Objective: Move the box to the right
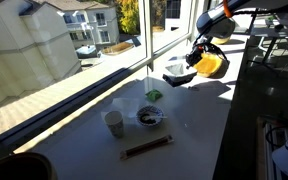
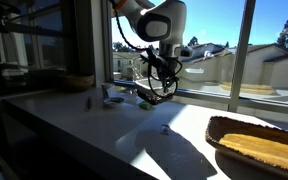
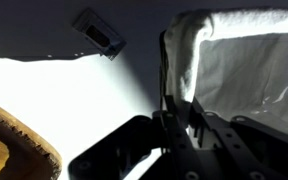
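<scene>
I need to release the box inside the orange-yellow wooden dish [image 1: 201, 63] near the table's far end.
The box [image 3: 239, 70] has a whitish-grey top and darker sides and fills the right of the wrist view. It also shows in an exterior view [image 1: 176, 69], near the far end of the white table [image 1: 189, 120]. My gripper [image 3: 180, 118] is shut on the box's near wall, one finger on each side of the rim. In both exterior views the gripper [image 1: 196, 56] [image 2: 160, 88] hangs down from the arm right at the box. The box is held above the table.
An orange-yellow dish [image 1: 213, 65] [image 2: 256, 150] [image 3: 9, 140] lies close beside the box. A white cup [image 1: 114, 123], a white bowl [image 1: 150, 118], chopsticks [image 1: 147, 147] and a small green item [image 1: 154, 95] lie nearer the camera. Windows run along the table.
</scene>
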